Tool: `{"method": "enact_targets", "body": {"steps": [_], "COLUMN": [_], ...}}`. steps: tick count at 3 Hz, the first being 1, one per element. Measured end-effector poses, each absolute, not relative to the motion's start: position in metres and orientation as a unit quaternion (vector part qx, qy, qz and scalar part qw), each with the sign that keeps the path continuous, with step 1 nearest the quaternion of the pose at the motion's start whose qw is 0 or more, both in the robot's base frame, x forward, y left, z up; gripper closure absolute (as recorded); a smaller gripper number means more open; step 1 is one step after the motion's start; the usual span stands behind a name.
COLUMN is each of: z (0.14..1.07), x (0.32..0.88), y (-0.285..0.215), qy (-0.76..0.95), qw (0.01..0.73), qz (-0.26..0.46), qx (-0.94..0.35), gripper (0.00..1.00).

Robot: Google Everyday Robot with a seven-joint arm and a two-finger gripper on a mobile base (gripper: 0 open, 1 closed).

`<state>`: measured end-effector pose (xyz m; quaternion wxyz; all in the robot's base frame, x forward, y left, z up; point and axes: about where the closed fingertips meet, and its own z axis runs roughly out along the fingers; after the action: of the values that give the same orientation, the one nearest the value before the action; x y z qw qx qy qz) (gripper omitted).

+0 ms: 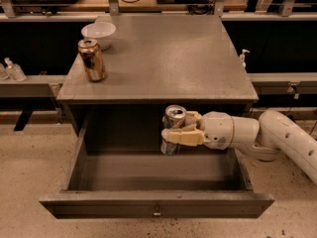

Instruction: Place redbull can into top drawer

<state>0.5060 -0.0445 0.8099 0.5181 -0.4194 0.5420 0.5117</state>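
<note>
Next, my gripper lets go of the redbull can on the bottom of the drawer, between its centre (189,166) and the side nearest my arm.
The redbull can (172,130), slim and silvery with a shiny top, is upright in my gripper (182,131), whose pale fingers (184,138) are shut around its middle. The white arm comes in from the right. The can hangs inside the open top drawer (148,175), above its floor, right of centre and near the back. The drawer is pulled out wide; its front panel with a small knob (157,212) faces the camera.
A shorter golden-brown can (92,59) stands at the left of the grey cabinet top (163,53), and a white bowl (98,33) behind it at the back left. Bottles (12,69) sit on a ledge at far left. The speckled floor surrounds the drawer.
</note>
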Motion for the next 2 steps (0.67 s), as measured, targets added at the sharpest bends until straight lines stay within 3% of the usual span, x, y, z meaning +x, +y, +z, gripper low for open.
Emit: {"method": "enact_targets", "body": {"steps": [2], "z": [0.751], "x": [0.518], "y": [-0.066], "qy": [0.555], "qw": [0.512], "qz": [0.503], "qx": [-0.420], "gripper": [1.00]}}
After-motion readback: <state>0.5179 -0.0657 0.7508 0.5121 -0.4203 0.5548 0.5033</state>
